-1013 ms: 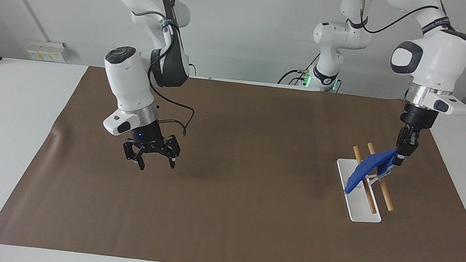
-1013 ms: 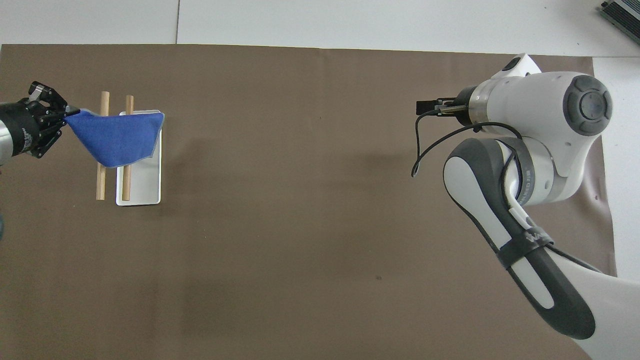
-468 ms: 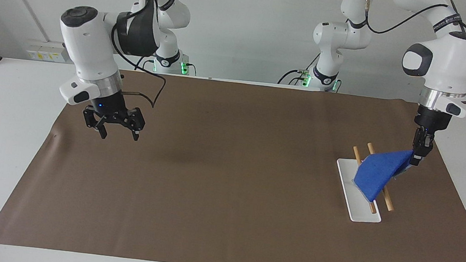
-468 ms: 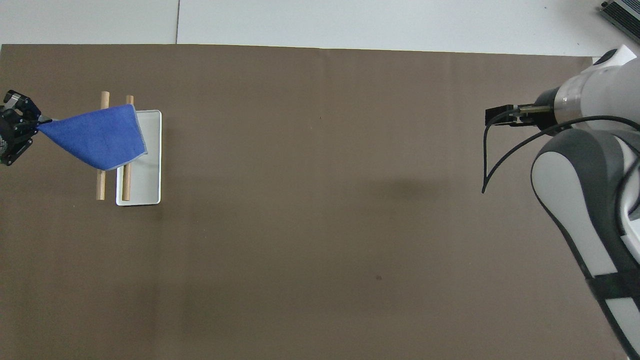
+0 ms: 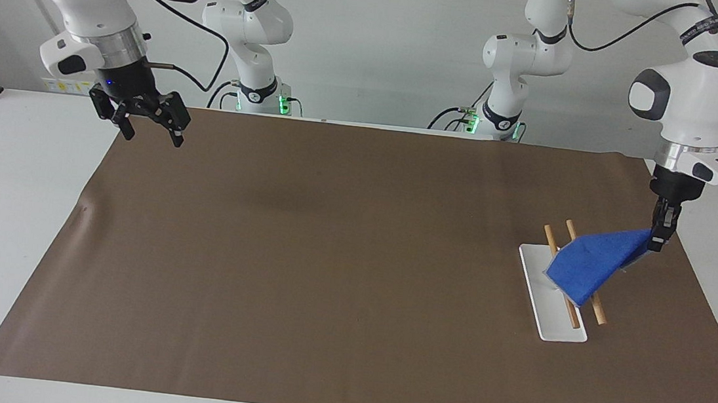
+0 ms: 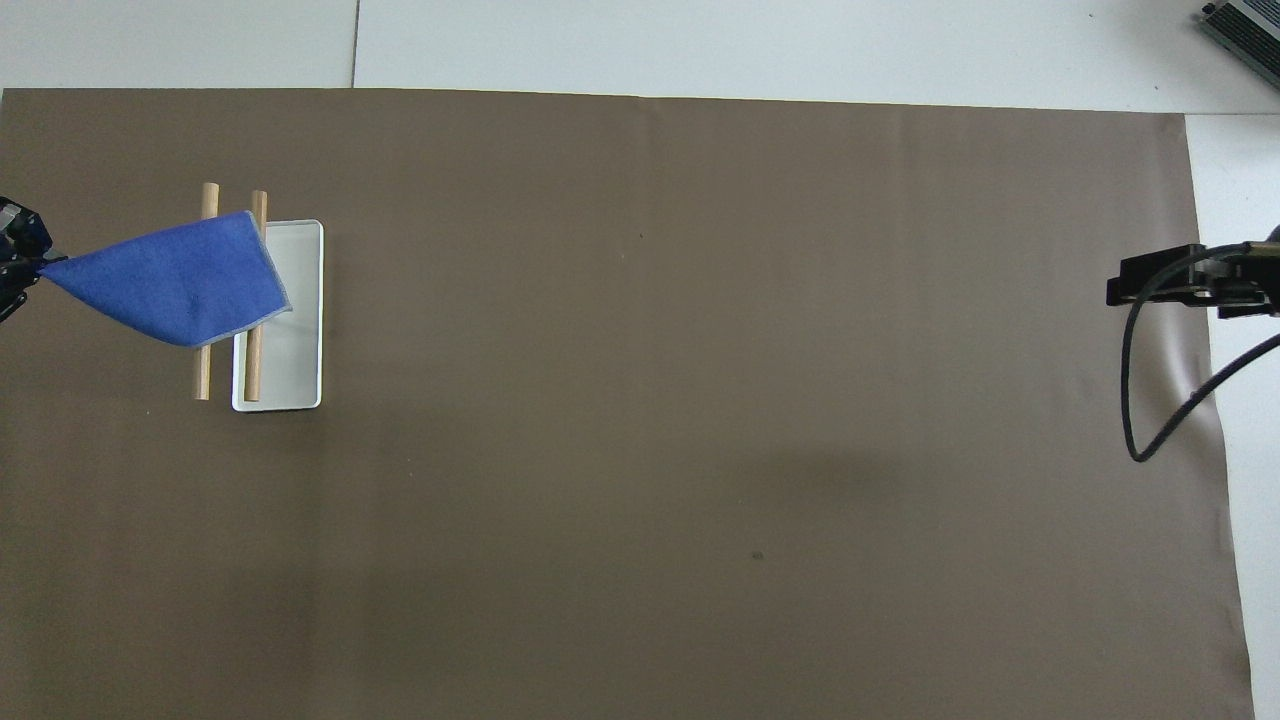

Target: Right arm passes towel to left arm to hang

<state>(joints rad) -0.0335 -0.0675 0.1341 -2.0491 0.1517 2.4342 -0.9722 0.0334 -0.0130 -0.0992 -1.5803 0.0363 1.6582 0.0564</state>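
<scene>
The blue towel, now spread across the rack's rods, will be released by my left gripper when it lies across the middle of the rack's wooden rods (image 6: 247, 294).
The blue towel (image 5: 592, 265) lies spread across the two wooden rods (image 5: 598, 313) of a small rack with a white base (image 5: 554, 327). One corner of it is pulled up toward the left arm's end of the table. My left gripper (image 5: 657, 242) is shut on that corner, beside the rack and well above the mat. In the overhead view the towel (image 6: 175, 283) covers the middle of the rods (image 6: 203, 375), and the left gripper (image 6: 14, 264) is at the view's edge. My right gripper (image 5: 150, 135) is open and empty, raised over the mat's side edge at the right arm's end; it also shows in the overhead view (image 6: 1160, 288).
A brown mat (image 5: 327, 258) covers most of the white table (image 5: 10, 194). The rack's white base (image 6: 292, 380) stands at the left arm's end of the mat. The right arm's black cable (image 6: 1140, 400) loops down below its wrist.
The right gripper has risen and drawn back from the mat's middle toward its own base, still open. The left gripper has pulled the towel's corner farther toward its end, sliding the cloth over the rods.
</scene>
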